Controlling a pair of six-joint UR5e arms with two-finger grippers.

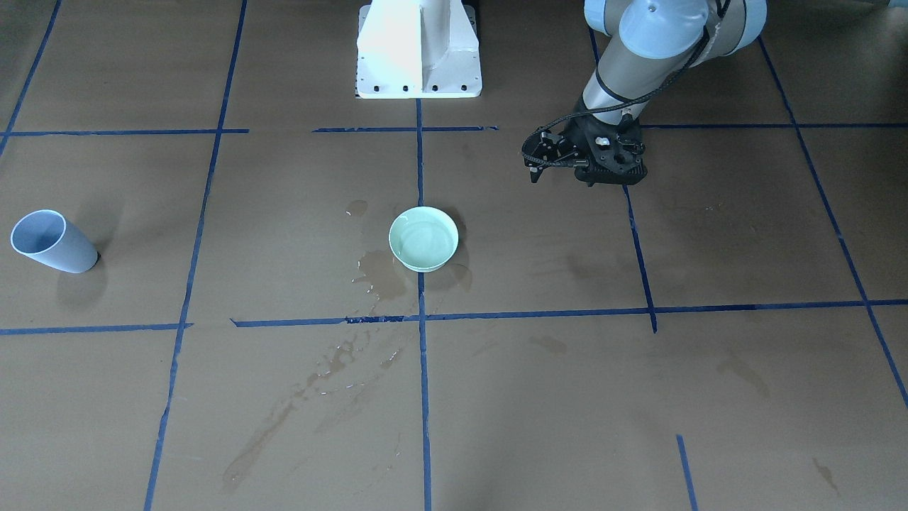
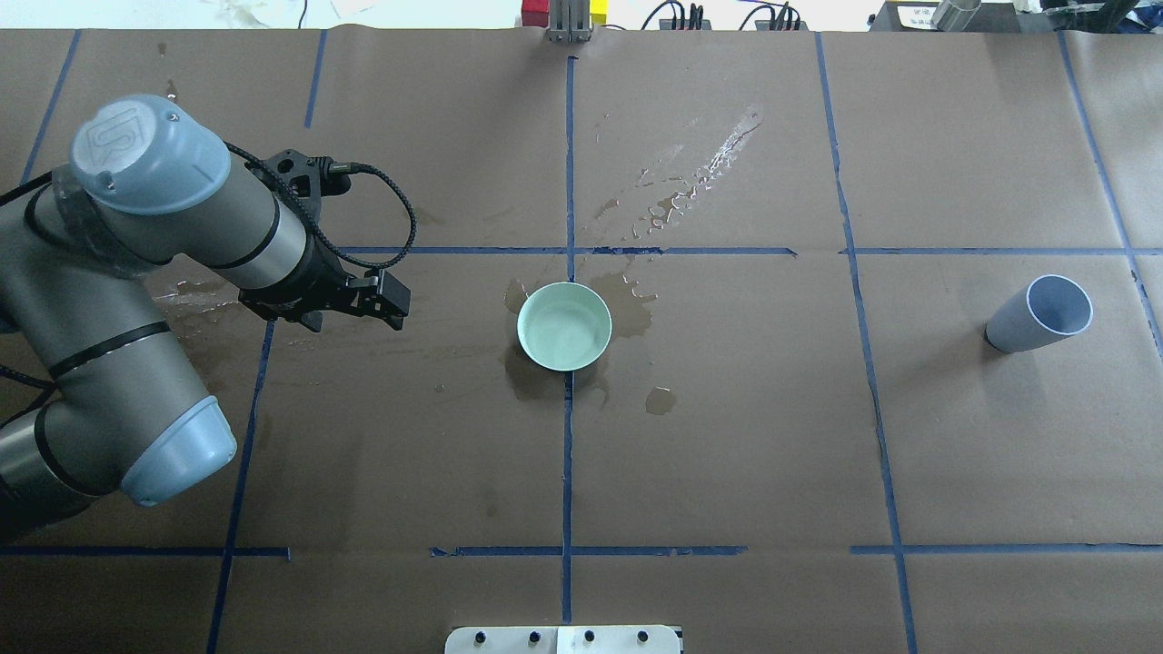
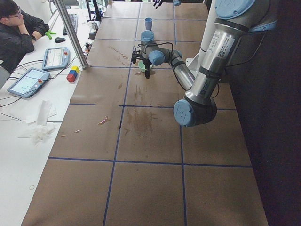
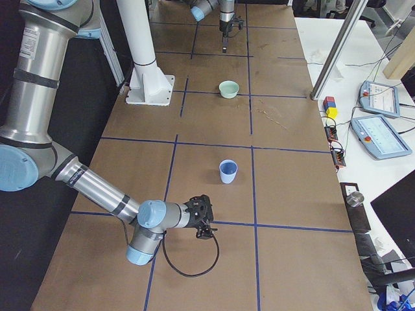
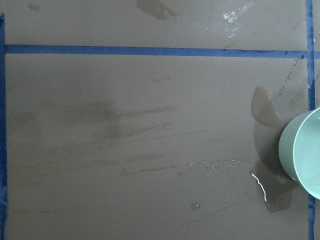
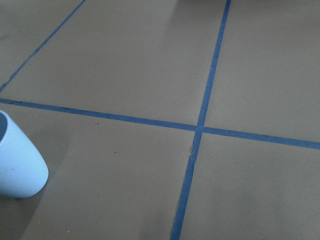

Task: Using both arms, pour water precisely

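I will next use my left gripper to grab the mint-green bowl by the bowl's rim (image 1: 452, 223) (image 5: 298, 172), on the side away from the pale blue cup.
A mint-green bowl (image 1: 423, 239) (image 2: 564, 326) sits mid-table with a faint sheen of water inside; its rim shows at the right edge of the left wrist view (image 5: 302, 152). A pale blue cup (image 1: 53, 241) (image 2: 1040, 313) (image 4: 228, 172) stands upright and alone toward the robot's right; it also shows in the right wrist view (image 6: 17, 160). My left gripper (image 1: 533, 157) (image 2: 392, 302) hovers beside the bowl, apart from it, open and empty. My right gripper (image 4: 204, 223) is low over the table near the cup, seen only in the exterior left and right views; it is open and empty.
Dark wet blotches (image 1: 383, 273) surround the bowl and streak away from it (image 2: 690, 177). The white pedestal (image 1: 418, 50) stands behind the bowl. Blue tape lines grid the brown table. A person (image 3: 19, 33), tablets and a metal pole (image 4: 337, 48) are along the far side.
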